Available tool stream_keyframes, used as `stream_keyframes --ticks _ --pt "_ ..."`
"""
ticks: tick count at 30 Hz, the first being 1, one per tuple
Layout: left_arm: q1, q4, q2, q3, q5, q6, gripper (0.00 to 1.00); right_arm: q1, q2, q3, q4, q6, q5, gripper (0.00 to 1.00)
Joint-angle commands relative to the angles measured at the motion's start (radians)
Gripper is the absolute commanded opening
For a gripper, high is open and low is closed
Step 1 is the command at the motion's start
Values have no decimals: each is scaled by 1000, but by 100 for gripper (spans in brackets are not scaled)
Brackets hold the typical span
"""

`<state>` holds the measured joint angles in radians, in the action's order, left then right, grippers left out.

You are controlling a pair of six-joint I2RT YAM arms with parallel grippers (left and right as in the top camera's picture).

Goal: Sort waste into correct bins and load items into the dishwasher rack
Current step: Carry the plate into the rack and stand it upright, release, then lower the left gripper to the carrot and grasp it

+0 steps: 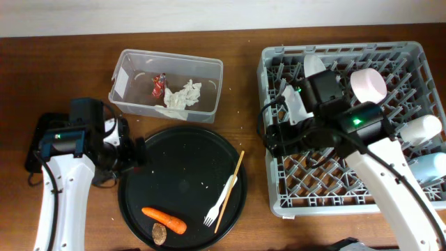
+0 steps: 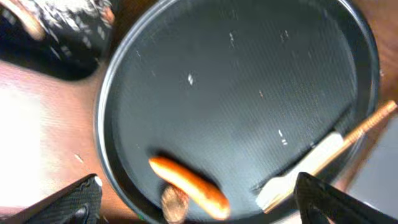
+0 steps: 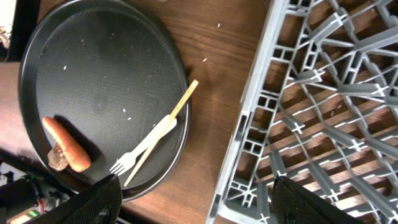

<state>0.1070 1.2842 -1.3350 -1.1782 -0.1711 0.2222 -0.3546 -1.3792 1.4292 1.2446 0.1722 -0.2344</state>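
Note:
The robot's left gripper needs to next move to the middle of the orange carrot (image 1: pixel 164 219) (image 2: pixel 189 185) beside the brown lump and close there.
The round black tray (image 1: pixel 182 183) holds an orange carrot (image 1: pixel 164 219), a brown lump (image 1: pixel 159 234), a white fork (image 1: pixel 220 202) and a thin wooden stick (image 1: pixel 231 188). My left gripper (image 1: pixel 136 152) hangs open over the tray's left rim, with the carrot (image 2: pixel 189 182) and the lump (image 2: pixel 174 202) on the tray below. The clear tub (image 1: pixel 209 70) contains a red wrapper (image 1: pixel 159 84) and white tissue (image 1: pixel 182 96). My right gripper (image 3: pixel 196 180) is open and empty over the left edge of the grey rack (image 3: pixel 298 124). In the rack (image 1: pixel 279 202) sit a white plate (image 1: pixel 313 65), pink bowl (image 1: pixel 367 85), white cup (image 1: pixel 425 127) and blue cup (image 1: pixel 428 167).
A dark shallow tray (image 2: pixel 62 31) with pale scraps lies left of the round tray, under my left arm. Bare wooden table (image 3: pixel 211 93) separates the round tray from the rack. A few rice-like crumbs lie on the round tray and table.

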Motion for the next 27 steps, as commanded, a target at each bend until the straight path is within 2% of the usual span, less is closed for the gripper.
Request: stream_keyframes --ticks 1,5,13,21,23,25,26,27 --pt "-9 41 11 79 -155 91 99 -5 -4 -5 -3 -7 -16 80" --pt "-59 11 11 283 -185 238 99 -5 -4 -5 -3 -8 -16 81" --pt "-75 -291 11 539 -185 237 99 -5 -4 -5 -2 -8 10 81" --pt "-75 -465 10 629 -181 241 99 -5 -4 -5 -3 -7 10 81" --pt "-75 -554 10 637 -182 241 98 -5 -4 -5 -3 -7 10 81" --pt "-75 -628 10 637 -183 248 92 -5 -4 -5 -2 -7 10 81" --pt "-75 -652 10 637 -198 267 77 -5 -4 -5 -2 -7 10 80" --pt "-75 -656 10 637 -208 267 72 -5 -4 -5 -2 -7 10 80"
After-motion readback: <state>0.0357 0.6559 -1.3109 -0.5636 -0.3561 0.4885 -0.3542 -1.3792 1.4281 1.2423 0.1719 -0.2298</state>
